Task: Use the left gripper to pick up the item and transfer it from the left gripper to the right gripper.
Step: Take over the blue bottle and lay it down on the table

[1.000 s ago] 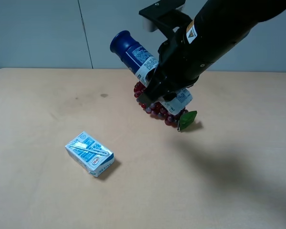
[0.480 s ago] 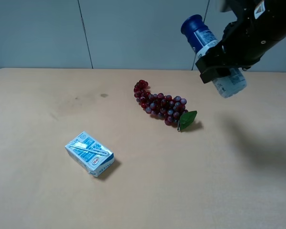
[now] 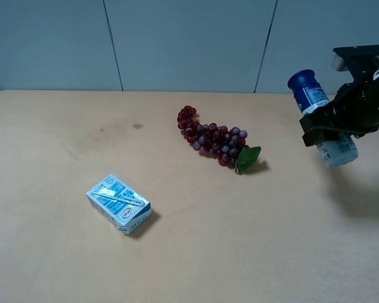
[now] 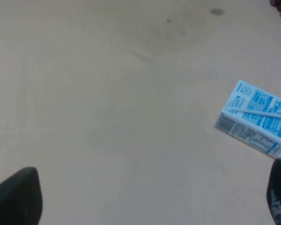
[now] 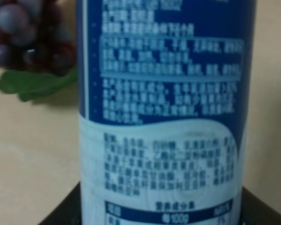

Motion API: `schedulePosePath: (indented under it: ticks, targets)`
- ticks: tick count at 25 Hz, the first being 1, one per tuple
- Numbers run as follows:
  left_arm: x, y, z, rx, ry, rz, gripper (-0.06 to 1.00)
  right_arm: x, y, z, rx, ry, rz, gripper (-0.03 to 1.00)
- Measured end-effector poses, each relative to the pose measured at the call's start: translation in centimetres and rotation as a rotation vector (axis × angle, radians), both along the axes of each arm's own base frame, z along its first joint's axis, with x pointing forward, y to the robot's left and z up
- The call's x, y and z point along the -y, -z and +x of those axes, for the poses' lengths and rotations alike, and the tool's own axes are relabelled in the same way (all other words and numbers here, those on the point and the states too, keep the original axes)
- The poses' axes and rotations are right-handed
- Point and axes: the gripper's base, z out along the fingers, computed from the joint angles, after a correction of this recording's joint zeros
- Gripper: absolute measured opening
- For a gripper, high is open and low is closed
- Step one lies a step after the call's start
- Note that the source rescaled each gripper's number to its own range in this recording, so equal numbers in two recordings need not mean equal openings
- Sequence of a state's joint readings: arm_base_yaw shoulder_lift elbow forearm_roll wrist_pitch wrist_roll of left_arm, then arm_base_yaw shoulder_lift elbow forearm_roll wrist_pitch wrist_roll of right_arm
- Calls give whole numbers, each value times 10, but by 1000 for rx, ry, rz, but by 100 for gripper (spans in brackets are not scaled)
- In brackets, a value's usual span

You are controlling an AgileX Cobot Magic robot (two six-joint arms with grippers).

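Note:
My right gripper needs to put the item down on the bare table (image 3: 305, 161) beside the grape bunch's green leaf.
The item (image 3: 310, 95), a slim can with a dark blue cap and a blue and white label, hangs tilted above the table's right side, cap up and to the left. My right gripper (image 3: 331, 130) is shut on its middle. The right wrist view is filled by the item's label (image 5: 164, 108), with dark fingers (image 5: 61, 216) at its base. My left gripper (image 4: 147, 197) does not appear in the exterior view. Its own view shows the two fingertips (image 4: 16, 194) far apart with nothing between them, above bare table near the carton.
A light-blue-and-white carton (image 3: 119, 203) lies at the front left of the wooden table (image 3: 240, 240), also seen from the left wrist (image 4: 257, 124). A red grape bunch (image 3: 213, 140) with a green leaf (image 3: 249, 156) lies mid-table, left of the held item.
The right arm has carried the can from above the grape bunch to the right side of the table and a little lower. Carton and grapes have not moved.

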State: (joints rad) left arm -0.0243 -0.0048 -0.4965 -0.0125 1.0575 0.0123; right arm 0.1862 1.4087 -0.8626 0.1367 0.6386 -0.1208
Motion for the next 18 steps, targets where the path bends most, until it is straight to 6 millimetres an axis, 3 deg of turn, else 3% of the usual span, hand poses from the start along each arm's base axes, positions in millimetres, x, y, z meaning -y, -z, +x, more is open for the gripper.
schedulePosePath:
  ticks: [6, 18]
  targets:
    - [0, 0, 0, 0, 0, 0, 91, 19, 29, 20, -53, 71, 41, 0]
    - [0, 0, 0, 0, 1, 1, 91, 21, 82, 42, -114, 100, 24, 0]
